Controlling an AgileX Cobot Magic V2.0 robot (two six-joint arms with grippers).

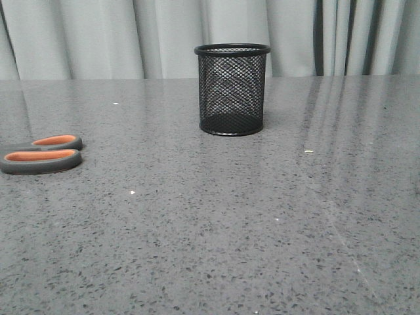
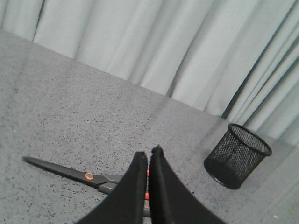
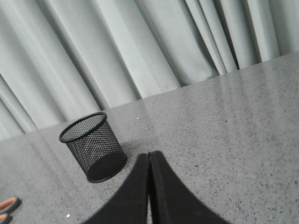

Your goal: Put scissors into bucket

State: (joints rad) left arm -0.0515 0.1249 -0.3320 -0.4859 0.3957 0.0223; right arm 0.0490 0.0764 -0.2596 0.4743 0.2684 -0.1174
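Observation:
My left gripper is going to the scissors next, and it will close on the narrow part of their handles (image 1: pixel 8 149) (image 2: pixel 104 182), between the orange-lined loops and the blades.
The scissors (image 1: pixel 41 153) lie flat at the table's left edge, dark grey handles with orange-lined loops; the blades run out of the front view. In the left wrist view the scissors (image 2: pixel 70 172) lie beyond my left gripper (image 2: pixel 149 156), which is shut, empty and short of the handles. The bucket (image 1: pixel 231 89), a black wire-mesh cup, stands upright at the middle back; it also shows in the left wrist view (image 2: pixel 237 155) and the right wrist view (image 3: pixel 93 146). My right gripper (image 3: pixel 149 156) is shut and empty, to the right of the bucket. Neither gripper shows in the front view.
The grey speckled table (image 1: pixel 216 223) runs back to a pale grey curtain (image 1: pixel 131 36). A few small white specks lie on the surface.

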